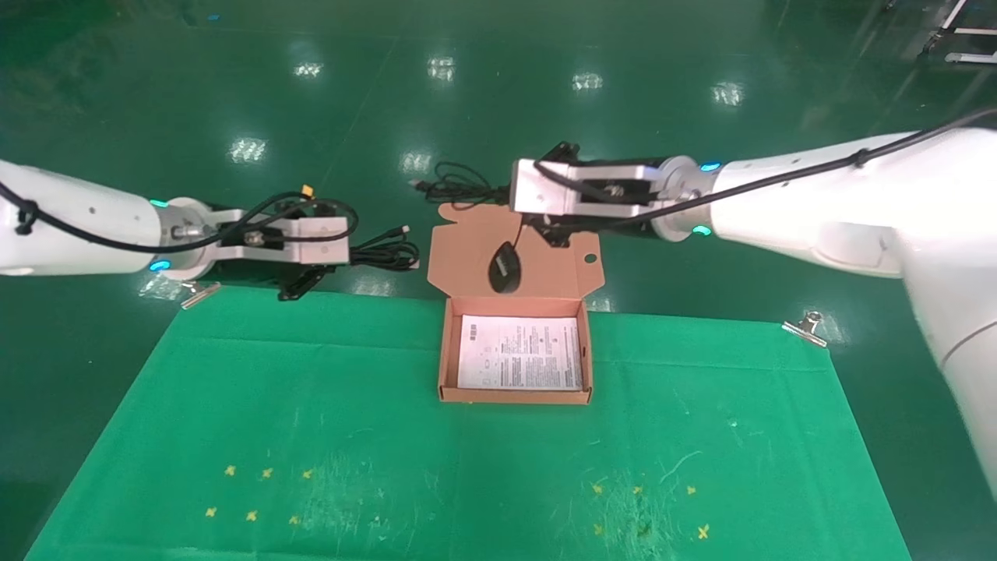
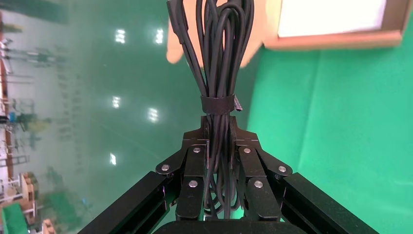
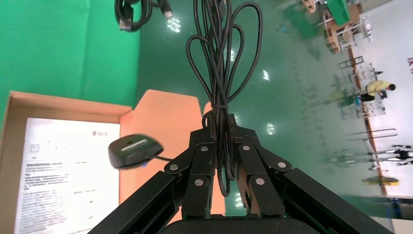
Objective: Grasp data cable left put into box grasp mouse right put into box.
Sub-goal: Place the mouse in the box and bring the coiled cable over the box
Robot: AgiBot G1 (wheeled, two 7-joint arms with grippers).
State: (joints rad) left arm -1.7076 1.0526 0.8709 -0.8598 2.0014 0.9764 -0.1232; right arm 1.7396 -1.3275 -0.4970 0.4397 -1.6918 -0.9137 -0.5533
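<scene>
The robot's right gripper needs to let go of the mouse on the near part of the white printed sheet [image 1: 499, 371] [image 3: 47, 162] inside the box.
The salmon-orange box [image 1: 445, 351] lies open at the far middle of the green cloth, its flap lid [image 1: 467, 249] folded back. My left gripper [image 1: 350, 253] is shut on the data cable [image 1: 385, 253], a thick black strapped bundle held in the air left of the lid. In the left wrist view the cable [image 2: 219, 58] runs out between the shut fingers of the gripper [image 2: 218, 124]. My right gripper [image 1: 506, 191] is shut on the mouse's looped thin cord [image 3: 221, 63]. The black mouse [image 1: 504, 267] dangles from it over the lid and also shows in the right wrist view [image 3: 134, 150].
A white printed sheet [image 1: 520, 352] lies in the box. Metal clips [image 1: 199, 292] [image 1: 806, 326] pin the cloth's far corners. Small yellow marks [image 1: 257, 491] dot the near cloth. Shiny green floor lies beyond the table.
</scene>
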